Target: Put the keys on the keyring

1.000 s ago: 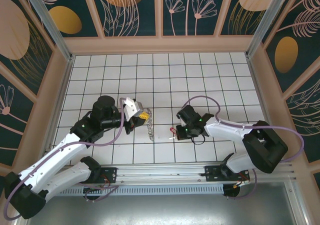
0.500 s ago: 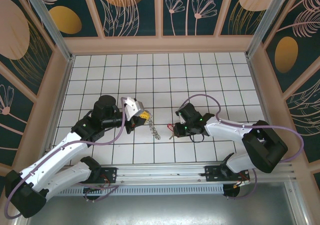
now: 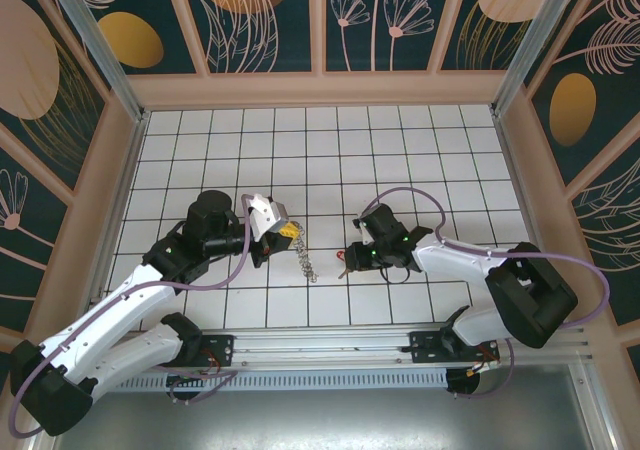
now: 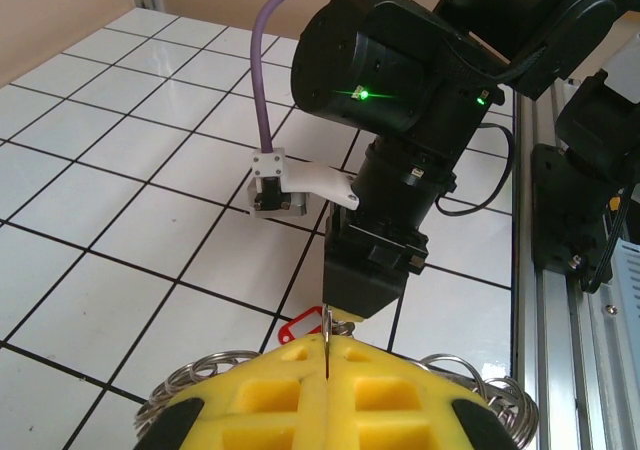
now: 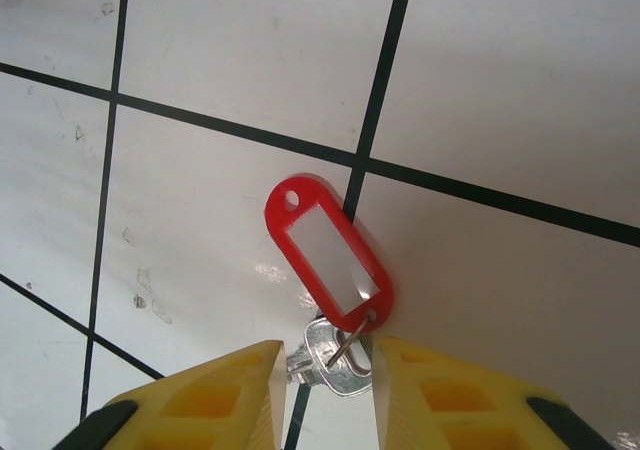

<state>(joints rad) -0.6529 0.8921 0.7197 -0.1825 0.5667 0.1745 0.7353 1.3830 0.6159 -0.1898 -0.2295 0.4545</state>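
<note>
Next, my right gripper lays the keys out and pinches the wire ring alone (image 5: pixel 350 341), because the wire ring lies across the key's head within its fingers.
The keys (image 5: pixel 334 362), a small silver key on a red tag (image 5: pixel 328 250) with a white label, lie on the white tiled floor. My right gripper (image 5: pixel 322 390) stands open, its yellow fingers either side of the key's head. In the top view the keys (image 3: pixel 343 265) lie just left of the right gripper (image 3: pixel 350 258). My left gripper (image 4: pixel 327 355) is shut on the keyring (image 4: pixel 327 328), held edge-on, and its fringe of small wire loops (image 4: pixel 183 385) spills out on both sides. From above, the keyring (image 3: pixel 308 260) dangles from the left gripper (image 3: pixel 292 233).
The right arm's black wrist (image 4: pixel 400 120) and purple cable (image 4: pixel 268 40) hang close in front of the left gripper. A metal rail (image 3: pixel 330 342) runs along the near edge. Wooden walls (image 3: pixel 320 90) enclose the tiled floor.
My right gripper has opened and the key now lies loose between its fingers. The keyring's hanging fringe has swung slightly right. The left gripper has stayed shut.
</note>
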